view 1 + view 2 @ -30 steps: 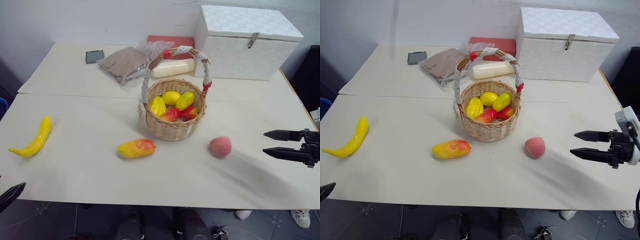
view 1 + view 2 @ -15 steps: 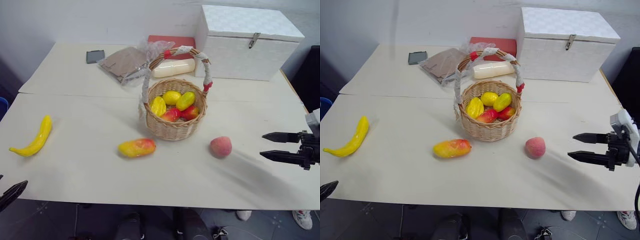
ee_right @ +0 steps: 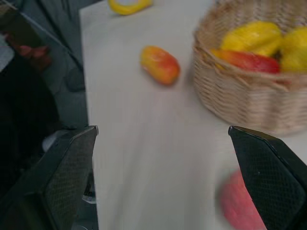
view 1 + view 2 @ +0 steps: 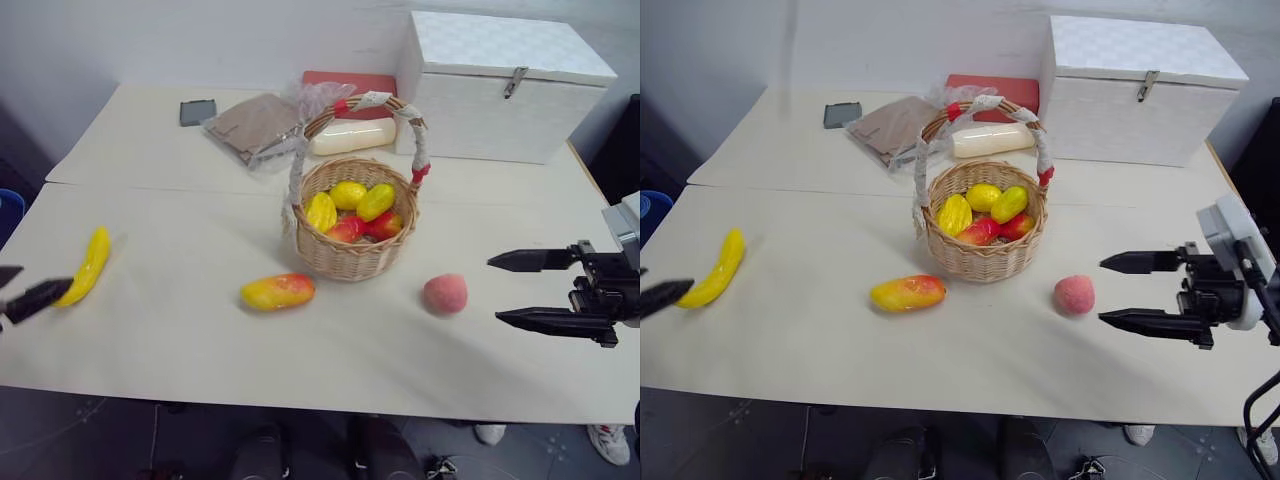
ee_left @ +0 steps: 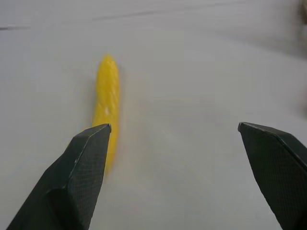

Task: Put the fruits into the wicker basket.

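Note:
Next, my left gripper goes to the middle of the yellow banana (image 4: 89,272) (image 5: 106,115) and closes there, leaving both of the banana's ends free.
A tan wicker basket (image 4: 352,250) with a white-wrapped handle stands mid-table and holds several yellow and red fruits. On the bare table lie a yellow banana (image 4: 88,265) at the left, a yellow-orange mango (image 4: 277,291) in front of the basket, and a pinkish peach (image 4: 445,294) to its right. My left gripper (image 4: 40,283) hovers open just short of the banana's near end, with the banana (image 5: 106,110) ahead beside one finger. My right gripper (image 4: 494,290) is open and points at the peach from the right, a short gap away. The peach (image 3: 242,206) lies low partly behind its right finger.
A white woven box (image 4: 505,85) stands at the back right. Behind the basket lie a red flat box (image 4: 345,80), a cream roll (image 4: 348,135), a plastic-wrapped brown packet (image 4: 255,125) and a dark phone (image 4: 197,111). The table's front edge runs well in front of both grippers.
My left gripper has risen from over the table's front left corner and come back to the banana. My right gripper has moved left, closer to the peach. Both stay open.

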`<action>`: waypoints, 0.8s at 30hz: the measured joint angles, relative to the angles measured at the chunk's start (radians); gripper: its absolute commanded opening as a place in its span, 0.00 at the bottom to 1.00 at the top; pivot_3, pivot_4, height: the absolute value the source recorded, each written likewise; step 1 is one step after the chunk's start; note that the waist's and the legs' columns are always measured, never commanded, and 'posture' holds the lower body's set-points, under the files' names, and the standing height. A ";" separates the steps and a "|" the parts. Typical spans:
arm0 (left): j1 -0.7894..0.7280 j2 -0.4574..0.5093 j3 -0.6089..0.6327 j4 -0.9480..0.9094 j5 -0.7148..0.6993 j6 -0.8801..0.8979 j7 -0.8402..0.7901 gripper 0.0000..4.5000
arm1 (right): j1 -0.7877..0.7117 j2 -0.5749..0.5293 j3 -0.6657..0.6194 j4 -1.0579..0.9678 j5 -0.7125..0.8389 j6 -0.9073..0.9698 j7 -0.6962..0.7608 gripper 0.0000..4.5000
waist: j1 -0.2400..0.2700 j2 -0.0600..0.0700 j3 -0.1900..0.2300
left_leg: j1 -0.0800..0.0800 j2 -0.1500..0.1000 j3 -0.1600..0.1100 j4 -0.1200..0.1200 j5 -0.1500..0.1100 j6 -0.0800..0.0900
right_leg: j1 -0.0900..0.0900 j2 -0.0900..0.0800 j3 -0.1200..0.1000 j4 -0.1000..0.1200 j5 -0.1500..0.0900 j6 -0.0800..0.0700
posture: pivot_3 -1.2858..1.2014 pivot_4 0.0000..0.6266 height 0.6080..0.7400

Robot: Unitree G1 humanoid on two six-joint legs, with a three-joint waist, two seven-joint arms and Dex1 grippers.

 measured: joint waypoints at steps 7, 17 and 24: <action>-0.323 0.229 -0.425 0.326 0.155 -0.041 -0.017 0.99 | -0.140 0.003 -0.020 -0.133 0.191 0.021 -0.100 1.00 | -0.012 -0.001 0.001 | -0.002 0.001 0.003 -0.004 -0.001 -0.001 | -0.005 0.001 -0.003 -0.001 0.004 0.008 | 0.52 0.24 1.00; -0.837 0.071 -0.926 0.893 0.475 -0.256 -0.184 0.99 | -0.165 0.012 -0.023 -0.163 0.264 0.014 -0.187 1.00 | 0.016 -0.005 0.002 | -0.010 0.001 0.023 0.010 -0.002 0.002 | -0.017 0.003 -0.037 0.012 0.006 0.014 | 0.52 0.24 1.00; -1.019 -0.019 -1.023 1.191 0.646 -0.421 -0.243 0.95 | -0.166 0.012 -0.062 -0.205 0.314 0.014 -0.256 1.00 | 0.020 -0.016 0.004 | -0.014 0.003 0.027 0.024 -0.006 0.011 | -0.019 -0.005 -0.036 0.015 0.011 0.021 | 0.52 0.24 1.00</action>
